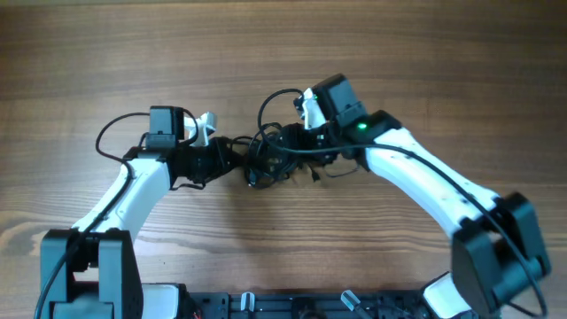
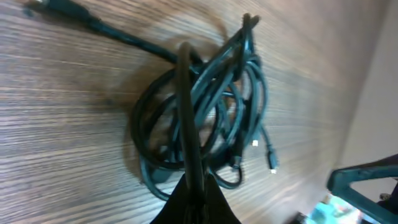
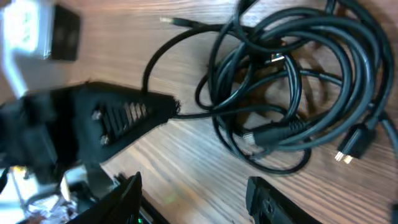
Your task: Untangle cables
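Note:
My right gripper needs to take the single strand [image 3: 193, 116] next to my left gripper's fingers and pull it out, as the loops in front of my right gripper are tangled.
The cables [image 1: 268, 158] are a knotted bundle of thin black cords on the wooden table, between my two grippers. My left gripper [image 1: 235, 158] is at the bundle's left edge. In the left wrist view the left gripper [image 2: 198, 186] is shut on one strand that rises from the bundle [image 2: 211, 87]; a small plug end [image 2: 272, 163] lies loose at the right. My right gripper [image 1: 297, 146] is over the bundle's right side. In the right wrist view the right gripper [image 3: 199, 196] is open and empty, just short of the cable loops [image 3: 273, 132]. The left gripper [image 3: 124, 118] shows there pinching a strand.
The table [image 1: 399, 44] is bare wood all around the bundle. A thicker arm wire [image 1: 111, 133] loops out beside the left arm. The robot base frame [image 1: 292, 306] runs along the front edge.

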`<move>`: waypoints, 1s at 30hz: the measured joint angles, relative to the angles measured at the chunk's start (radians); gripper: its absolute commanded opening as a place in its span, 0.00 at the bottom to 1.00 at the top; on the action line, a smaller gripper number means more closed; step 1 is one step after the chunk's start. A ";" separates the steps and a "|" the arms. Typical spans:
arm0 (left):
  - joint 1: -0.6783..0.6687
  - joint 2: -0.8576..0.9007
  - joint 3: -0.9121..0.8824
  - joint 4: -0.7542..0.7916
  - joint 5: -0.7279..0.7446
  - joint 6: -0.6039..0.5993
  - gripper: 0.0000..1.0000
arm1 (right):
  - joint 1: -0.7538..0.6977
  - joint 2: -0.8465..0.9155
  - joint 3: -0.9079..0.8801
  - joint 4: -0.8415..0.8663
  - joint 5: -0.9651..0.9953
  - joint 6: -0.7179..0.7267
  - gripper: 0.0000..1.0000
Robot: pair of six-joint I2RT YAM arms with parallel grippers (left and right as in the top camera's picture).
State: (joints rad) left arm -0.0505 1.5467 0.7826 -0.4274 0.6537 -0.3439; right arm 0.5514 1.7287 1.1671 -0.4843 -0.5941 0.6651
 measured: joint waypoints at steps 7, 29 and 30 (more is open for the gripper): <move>-0.027 0.000 0.000 -0.008 -0.066 -0.003 0.04 | 0.010 0.150 -0.003 0.213 -0.134 0.117 0.57; 0.013 0.013 -0.004 0.167 0.845 0.463 0.04 | -0.165 0.166 -0.005 0.305 -0.614 -0.187 0.63; 0.019 0.013 -0.004 0.167 0.851 0.463 0.04 | -0.188 0.166 -0.005 0.293 -0.639 -0.234 0.64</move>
State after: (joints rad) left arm -0.0319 1.5597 0.7784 -0.2604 1.5043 0.1196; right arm 0.3634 1.8946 1.1622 -0.1917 -1.2335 0.4313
